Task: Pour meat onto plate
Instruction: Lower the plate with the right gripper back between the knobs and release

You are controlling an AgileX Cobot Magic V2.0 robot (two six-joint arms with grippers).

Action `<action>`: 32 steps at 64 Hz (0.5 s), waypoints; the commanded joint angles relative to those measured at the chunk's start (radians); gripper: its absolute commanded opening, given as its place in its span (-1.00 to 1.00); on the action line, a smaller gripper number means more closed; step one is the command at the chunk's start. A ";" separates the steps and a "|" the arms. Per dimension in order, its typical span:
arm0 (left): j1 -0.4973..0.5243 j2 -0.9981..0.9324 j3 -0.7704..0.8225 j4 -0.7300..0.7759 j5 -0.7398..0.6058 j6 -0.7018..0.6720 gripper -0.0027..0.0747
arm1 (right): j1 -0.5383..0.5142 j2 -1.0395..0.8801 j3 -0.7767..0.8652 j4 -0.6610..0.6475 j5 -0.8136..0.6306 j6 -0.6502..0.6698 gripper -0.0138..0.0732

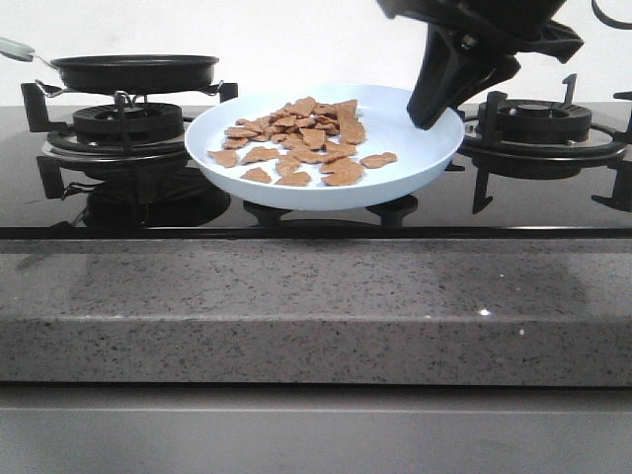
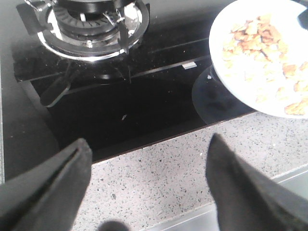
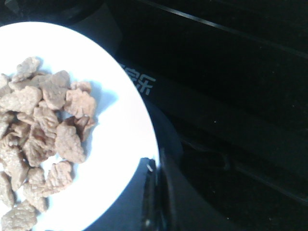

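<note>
Next, I release the plate with my right gripper on the hob (image 1: 324, 137) between the frying pan and the bare burner.
The pale blue-white plate (image 1: 415, 148) is over the middle of the black glass hob, and seems to hang slightly above it. The meat (image 1: 301, 138), a loose heap of thin reddish-brown pieces, lies on it, mostly toward its left half. My right gripper (image 1: 432, 117) comes down from above and is shut on the plate's right rim. In the right wrist view the dark gripper (image 3: 155, 192) pinches the rim of the plate (image 3: 120, 144) beside the meat (image 3: 43, 125). My left gripper (image 2: 149, 187) is open and empty over the speckled counter; the plate (image 2: 231, 29) lies ahead to one side.
A black frying pan (image 1: 133, 71) sits on the left burner, its handle pointing left. The right burner grate (image 1: 543, 123) stands just behind my right gripper. The grey speckled counter (image 1: 316, 306) runs along the front edge. The left burner (image 2: 91, 24) shows in the left wrist view.
</note>
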 commanded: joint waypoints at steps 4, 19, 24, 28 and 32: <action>-0.009 -0.006 -0.024 -0.013 -0.054 -0.009 0.23 | 0.000 -0.039 -0.023 0.014 -0.041 -0.009 -0.84; -0.009 -0.006 -0.024 -0.013 -0.054 -0.009 0.20 | -0.040 -0.038 -0.087 0.020 -0.027 -0.010 -0.84; -0.009 -0.006 -0.024 -0.013 -0.055 -0.009 0.20 | -0.072 -0.025 -0.143 0.041 0.000 -0.010 -0.84; -0.009 -0.006 -0.024 -0.013 -0.057 -0.009 0.20 | -0.092 -0.002 -0.188 0.047 0.018 -0.010 -0.84; -0.009 -0.006 -0.024 -0.013 -0.059 -0.009 0.20 | -0.108 0.032 -0.248 0.053 0.038 -0.010 -0.84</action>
